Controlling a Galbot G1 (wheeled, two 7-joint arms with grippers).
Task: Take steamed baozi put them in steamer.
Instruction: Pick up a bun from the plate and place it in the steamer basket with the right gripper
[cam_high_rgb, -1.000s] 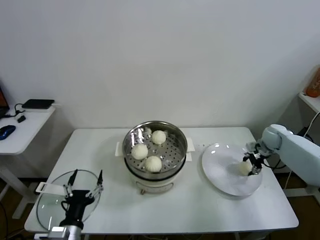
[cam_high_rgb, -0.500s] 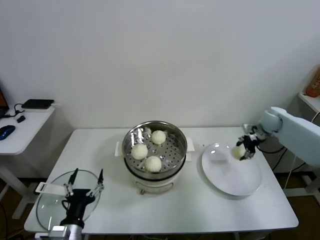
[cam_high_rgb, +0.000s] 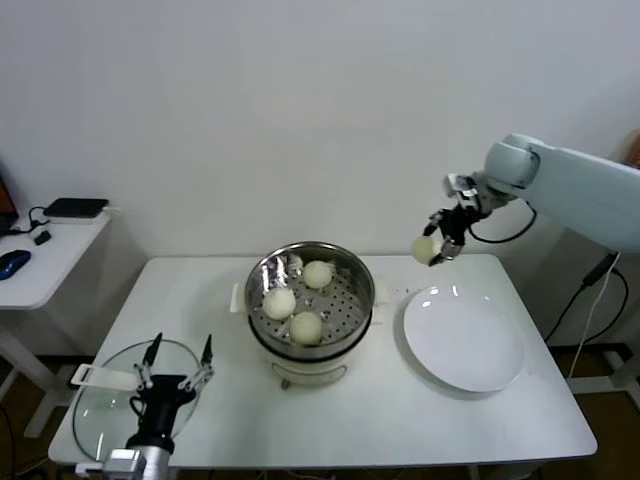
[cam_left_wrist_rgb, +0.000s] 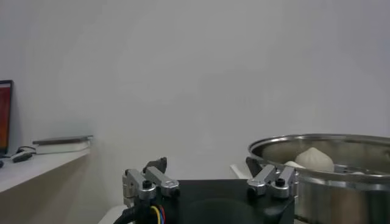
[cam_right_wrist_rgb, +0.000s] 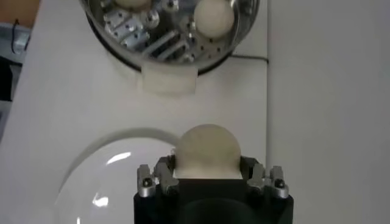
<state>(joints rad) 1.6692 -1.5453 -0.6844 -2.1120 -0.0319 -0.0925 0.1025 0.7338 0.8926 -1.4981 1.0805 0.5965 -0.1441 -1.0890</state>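
Observation:
Next, my right gripper sets the baozi down and lets go of it on the bare part of the steamer's tray (cam_high_rgb: 342, 301) (cam_right_wrist_rgb: 167, 44) nearest the white plate.
My right gripper (cam_high_rgb: 437, 246) is shut on a cream steamed baozi (cam_high_rgb: 426, 249) and holds it in the air, above the table's back edge between the plate and the steamer. In the right wrist view the baozi (cam_right_wrist_rgb: 207, 152) sits between the fingers of that gripper (cam_right_wrist_rgb: 207, 165). The shiny steamer (cam_high_rgb: 360, 275) stands at mid-table with three baozi on its perforated tray: (cam_high_rgb: 318, 274), (cam_high_rgb: 279, 302), (cam_high_rgb: 307, 327). The steamer (cam_right_wrist_rgb: 152, 36) also shows past the held bun. My left gripper (cam_high_rgb: 178, 362) waits open at the front left over the glass lid; from its wrist the steamer wall (cam_left_wrist_rgb: 341, 182) shows.
A bare white plate (cam_high_rgb: 463, 340) lies to the right of the steamer, below the held bun. A round glass lid (cam_high_rgb: 100, 400) rests at the table's front left corner. A side desk (cam_high_rgb: 40, 255) with a mouse stands farther left.
My right gripper has lifted the baozi off the plate and carried it up and left, toward the steamer. The left arm has barely moved.

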